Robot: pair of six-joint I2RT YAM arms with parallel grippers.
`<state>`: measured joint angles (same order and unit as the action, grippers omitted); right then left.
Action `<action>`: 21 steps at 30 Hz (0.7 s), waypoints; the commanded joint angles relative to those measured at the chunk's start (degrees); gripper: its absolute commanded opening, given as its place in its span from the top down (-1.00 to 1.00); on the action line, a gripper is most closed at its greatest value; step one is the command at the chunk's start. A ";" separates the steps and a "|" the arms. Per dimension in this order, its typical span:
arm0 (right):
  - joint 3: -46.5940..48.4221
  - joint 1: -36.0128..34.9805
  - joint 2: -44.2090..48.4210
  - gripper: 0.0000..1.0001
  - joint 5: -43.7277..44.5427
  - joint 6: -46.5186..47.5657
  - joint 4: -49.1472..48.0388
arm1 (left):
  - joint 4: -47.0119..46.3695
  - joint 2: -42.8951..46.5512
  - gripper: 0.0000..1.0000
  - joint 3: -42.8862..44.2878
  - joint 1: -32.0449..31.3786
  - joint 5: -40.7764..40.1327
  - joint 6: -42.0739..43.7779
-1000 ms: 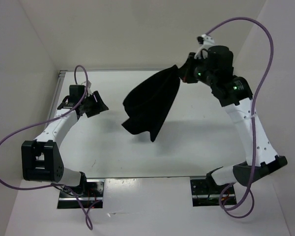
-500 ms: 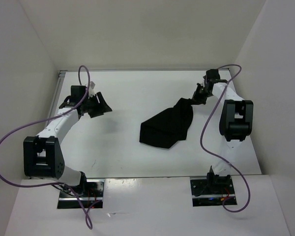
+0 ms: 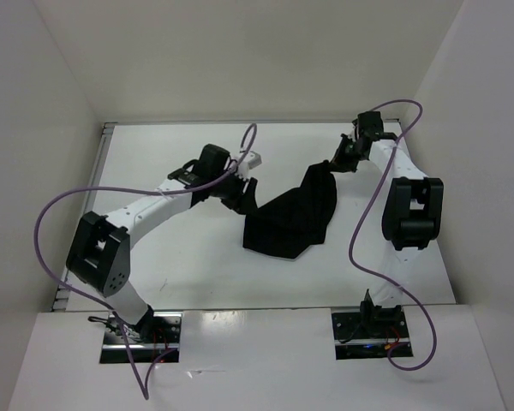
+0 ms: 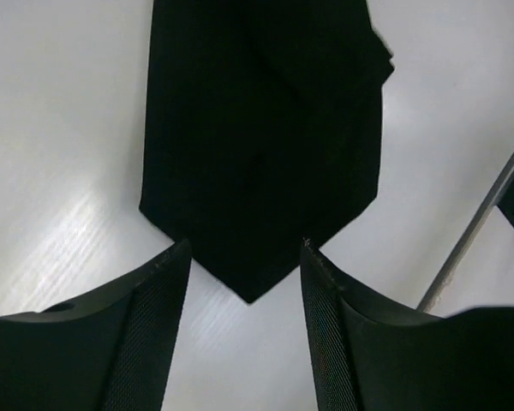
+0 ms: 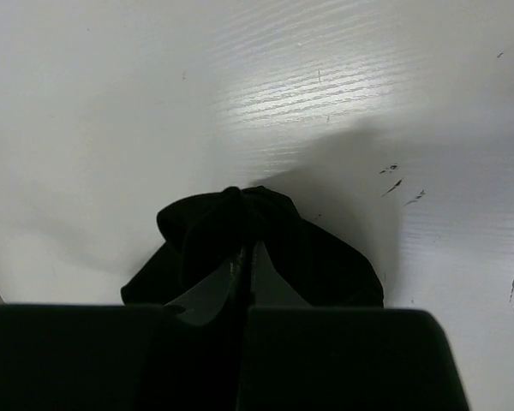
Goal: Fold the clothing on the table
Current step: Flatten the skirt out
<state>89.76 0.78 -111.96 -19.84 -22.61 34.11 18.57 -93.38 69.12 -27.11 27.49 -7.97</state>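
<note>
I need to close my left gripper on the middle fold (image 3: 289,228) (image 4: 259,159) of the clothing, passing over the pointed corner that now lies between its fingers.
The clothing (image 3: 291,218), a plain black garment, lies crumpled on the white table (image 3: 180,265) right of centre. My right gripper (image 3: 336,163) is shut on its far right corner, and that end is raised a little. In the right wrist view the fabric (image 5: 231,218) bunches around my shut gripper (image 5: 247,250). My left gripper (image 3: 244,195) is open at the garment's left side. The left wrist view shows a pointed corner of the clothing (image 4: 265,128) reaching in between the tips of my open gripper (image 4: 245,248), just above the table (image 4: 51,128).
White walls enclose the table at the back and on both sides. A metal rail (image 3: 103,145) runs along the left edge. The right arm's elbow (image 3: 411,210) stands by the right wall. Purple cables (image 3: 60,214) loop over both arms.
The right gripper brought the hanging clothing down onto the table and still holds it. The left arm swung in from the far left to the garment's left corner, its jaws narrowing a little.
</note>
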 commanded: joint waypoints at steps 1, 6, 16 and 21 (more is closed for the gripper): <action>1.65 -0.86 4.74 1.00 -0.12 0.73 -0.89 | 0.07 -1.01 -0.24 6.01 -3.29 -8.91 8.92; 0.60 -0.86 6.31 1.00 -0.12 0.73 -0.89 | -8.27 -3.90 -0.24 5.32 -14.51 -24.70 16.65; 0.60 -0.86 6.84 1.00 0.50 0.73 -0.89 | -18.03 -11.55 -0.26 8.13 -25.35 -34.87 25.54; 0.07 -0.86 6.84 1.00 0.50 0.73 -0.89 | -21.55 -12.70 -0.26 7.00 -26.50 -33.46 25.54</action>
<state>89.67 0.38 -108.09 -19.70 -22.46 34.17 2.96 -105.78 74.54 -53.21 -5.17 15.11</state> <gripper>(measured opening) 0.007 0.630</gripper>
